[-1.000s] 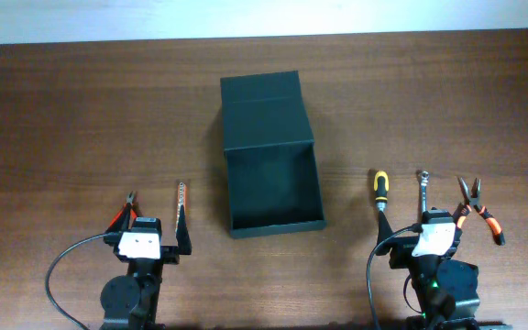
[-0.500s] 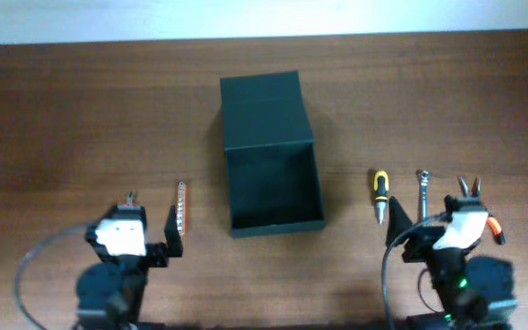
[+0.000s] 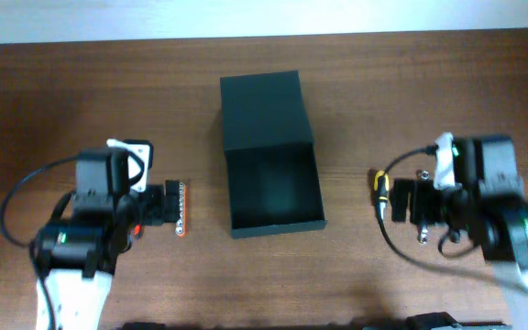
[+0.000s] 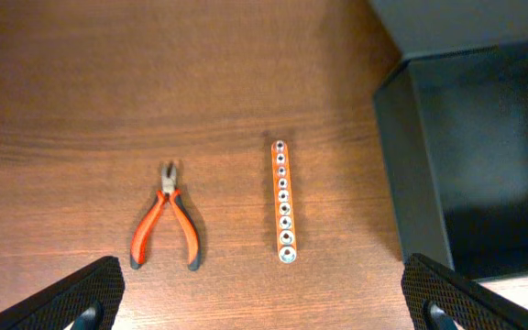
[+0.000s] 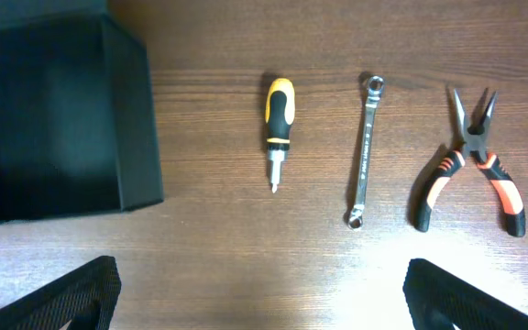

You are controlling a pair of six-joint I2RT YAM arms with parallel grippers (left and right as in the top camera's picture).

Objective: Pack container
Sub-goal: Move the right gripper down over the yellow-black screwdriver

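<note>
The yellow-black screwdriver is next for my right gripper, which should go to it and close on the black part of its handle [image 3: 382, 189] [image 5: 279, 122], near the metal rod.
The dark container [image 3: 273, 188] lies open at the table's middle, its flap lid [image 3: 264, 110] folded back. Its wall shows in the left wrist view [image 4: 411, 174] and the right wrist view [image 5: 136, 128]. My left gripper [image 4: 264, 298] is open and empty above orange-handled cutters [image 4: 165, 229] and an orange socket rail [image 4: 282, 202], whose end shows overhead [image 3: 179, 206]. My right gripper [image 5: 259, 293] is open and empty above a yellow-black screwdriver [image 5: 278, 115], a wrench [image 5: 365, 151] and orange-handled long-nose pliers [image 5: 470, 165]. Overhead the arms hide most of these tools.
The wooden table [image 3: 81, 92] reaches to a pale strip at the far edge. Cables trail from both arms near the front.
Both arms have risen and swung forward over their tools, so they now cover most of them in the overhead view. The container and tools have not moved.
</note>
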